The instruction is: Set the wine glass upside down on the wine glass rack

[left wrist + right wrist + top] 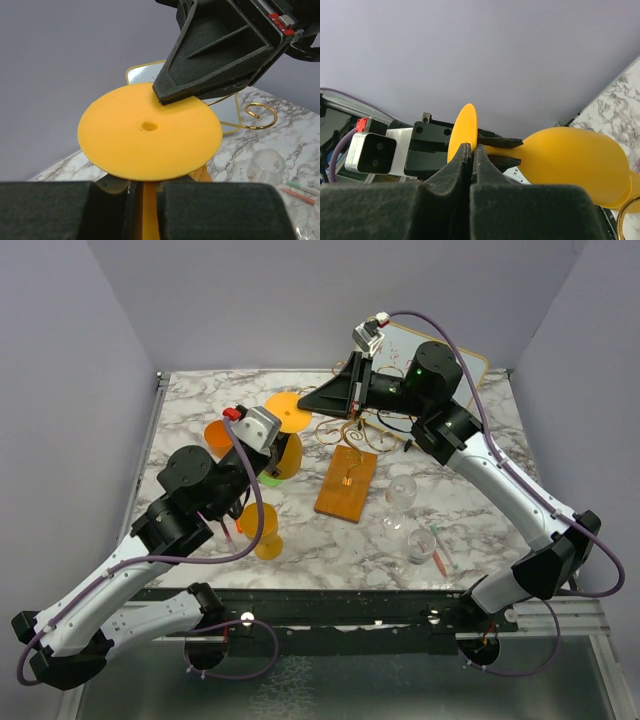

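Observation:
Next, I take the foot's free edge (274,415) with my left gripper while my right gripper holds the foot, because my left gripper covers the stem that must hang in the rack.
An orange wine glass (287,454) is held above the table's left middle, its round foot (285,412) turned up and back. My left gripper (262,437) is shut on its stem (145,205), just under the foot (150,131). My right gripper (322,400) is shut on the foot's far edge (465,131), and its black fingers (210,60) show in the left wrist view. The bowl (575,162) shows in the right wrist view. The wine glass rack's gold scroll arms (355,435) stand on a wooden base (347,483), just right of the glass.
Two more orange glasses (218,435) (262,530) stand to the left. Two clear glasses (402,495) (420,542) stand right of the rack base. A gold-framed board (445,355) leans at the back right. Pens (440,560) (228,530) lie near the front.

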{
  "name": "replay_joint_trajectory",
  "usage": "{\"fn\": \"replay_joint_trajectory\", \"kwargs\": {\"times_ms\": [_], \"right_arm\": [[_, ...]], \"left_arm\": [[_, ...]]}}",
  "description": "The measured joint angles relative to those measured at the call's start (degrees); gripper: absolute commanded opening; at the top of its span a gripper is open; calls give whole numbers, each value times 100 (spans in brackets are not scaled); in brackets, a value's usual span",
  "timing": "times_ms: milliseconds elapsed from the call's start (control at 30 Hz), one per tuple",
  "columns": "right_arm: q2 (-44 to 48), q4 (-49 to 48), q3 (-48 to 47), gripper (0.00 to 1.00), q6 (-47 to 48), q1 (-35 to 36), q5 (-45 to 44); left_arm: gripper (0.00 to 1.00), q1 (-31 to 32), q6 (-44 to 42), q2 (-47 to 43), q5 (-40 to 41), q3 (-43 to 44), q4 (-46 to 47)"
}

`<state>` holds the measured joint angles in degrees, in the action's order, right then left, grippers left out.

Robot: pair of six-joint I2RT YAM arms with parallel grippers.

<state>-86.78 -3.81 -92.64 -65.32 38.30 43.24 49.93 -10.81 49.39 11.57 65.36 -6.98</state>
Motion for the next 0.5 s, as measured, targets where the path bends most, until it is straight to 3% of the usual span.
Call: {"fn": "replay_joint_trajectory", "kwargs": {"times_ms": [67,200,500], "right_arm": [[0,2,50,1,-79,2,-4],[0,-50,66,1,-122,52,-46],[-155,46,-214,1,400,149,-317]], "left_arm": [[44,0,9,-33,20,-55,-4],[75,-4,247,-116,133,-105,-136],[92,7,1482,-675,986,-258,-977]]}}
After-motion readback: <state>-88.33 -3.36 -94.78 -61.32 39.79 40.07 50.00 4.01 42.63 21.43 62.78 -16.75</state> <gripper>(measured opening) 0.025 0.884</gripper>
